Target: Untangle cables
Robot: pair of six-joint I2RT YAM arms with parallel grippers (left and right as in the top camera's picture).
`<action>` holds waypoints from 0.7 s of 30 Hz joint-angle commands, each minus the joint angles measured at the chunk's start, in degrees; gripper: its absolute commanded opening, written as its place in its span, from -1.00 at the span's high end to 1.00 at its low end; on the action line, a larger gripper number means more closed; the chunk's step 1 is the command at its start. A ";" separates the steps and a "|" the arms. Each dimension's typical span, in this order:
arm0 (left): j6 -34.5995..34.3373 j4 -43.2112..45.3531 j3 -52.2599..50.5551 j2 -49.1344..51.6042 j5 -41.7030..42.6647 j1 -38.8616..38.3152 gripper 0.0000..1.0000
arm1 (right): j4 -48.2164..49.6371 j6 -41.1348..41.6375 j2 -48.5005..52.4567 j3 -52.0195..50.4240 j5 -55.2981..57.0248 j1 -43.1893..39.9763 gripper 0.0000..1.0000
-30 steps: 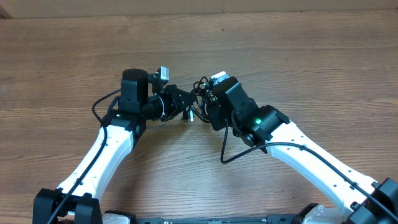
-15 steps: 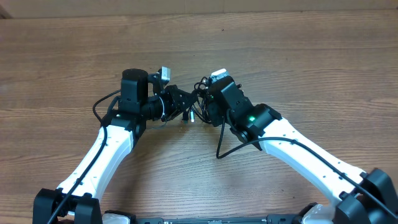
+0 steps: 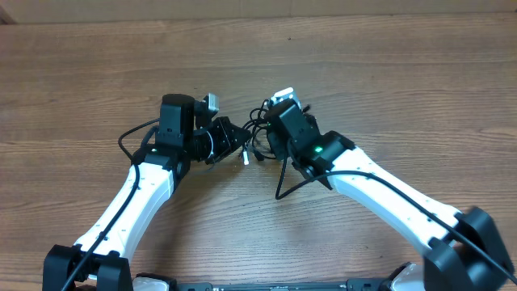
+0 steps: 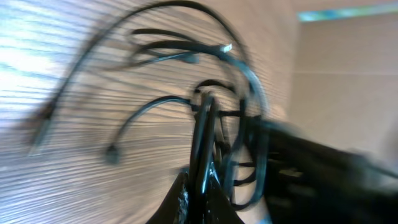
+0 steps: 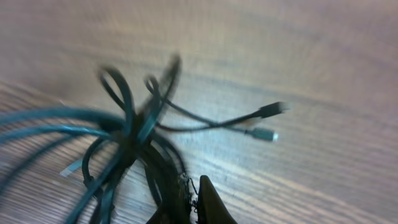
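Observation:
The robot's two grippers are crowded together on the bunched cables, so its right gripper should open, turn and grab the cables' loops [image 5: 166, 163] farther away from the left gripper.
A tangle of thin black cables [image 3: 257, 137] hangs between my two grippers above the wooden table, with a silver-tipped plug [image 3: 245, 158] dangling below it. My left gripper [image 3: 236, 136] is shut on a bundle of cable strands [image 4: 202, 146]; loops and plug ends fan out beyond it in the blurred left wrist view. My right gripper [image 3: 273, 136] is shut on other strands of the cables [image 5: 134, 134]. Two plug ends [image 5: 268, 121] stick out to the right in the right wrist view. The two grippers sit close together, facing each other.
The wooden table [image 3: 388, 89] lies all around. A thick black arm wire [image 3: 133, 133] loops left of my left arm. Another arm wire [image 3: 283, 182] hangs below my right wrist.
My right gripper has shifted slightly left and up with its strands. My left gripper has turned a little, and the dangling silver-tipped plug has swung. Both stay shut on the cables.

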 commanded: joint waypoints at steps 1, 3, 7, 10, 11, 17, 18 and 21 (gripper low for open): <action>6.25 -0.74 0.46 -0.28 -8.11 -0.61 0.91 | 0.63 0.52 -7.58 5.18 -4.42 -0.15 0.92; 6.40 -0.31 0.46 -0.31 -8.50 -0.85 0.91 | 1.46 2.64 -10.86 5.51 -16.72 -0.17 0.92; 7.82 -0.33 0.46 -0.31 -7.96 -0.87 0.92 | 2.08 2.69 -12.92 5.51 -15.87 -0.17 0.92; 14.84 -0.04 0.46 -0.31 -1.18 -0.85 0.91 | 2.10 2.73 -12.83 5.51 -11.21 -0.17 0.92; 17.75 -0.04 0.46 -0.31 2.21 -0.85 0.91 | 1.86 2.78 -12.83 5.49 -12.61 -0.17 0.92; 19.93 8.98 0.46 -0.31 19.43 -0.85 0.91 | -3.13 3.04 -10.58 5.40 -17.88 -0.15 0.86; 18.82 9.99 0.46 -0.31 20.06 -0.85 0.91 | -4.28 3.63 -10.03 5.40 -17.99 -0.17 0.82; 13.97 10.23 0.46 -0.31 20.09 -0.85 0.92 | -7.23 6.05 -9.88 5.40 -18.10 -0.15 0.83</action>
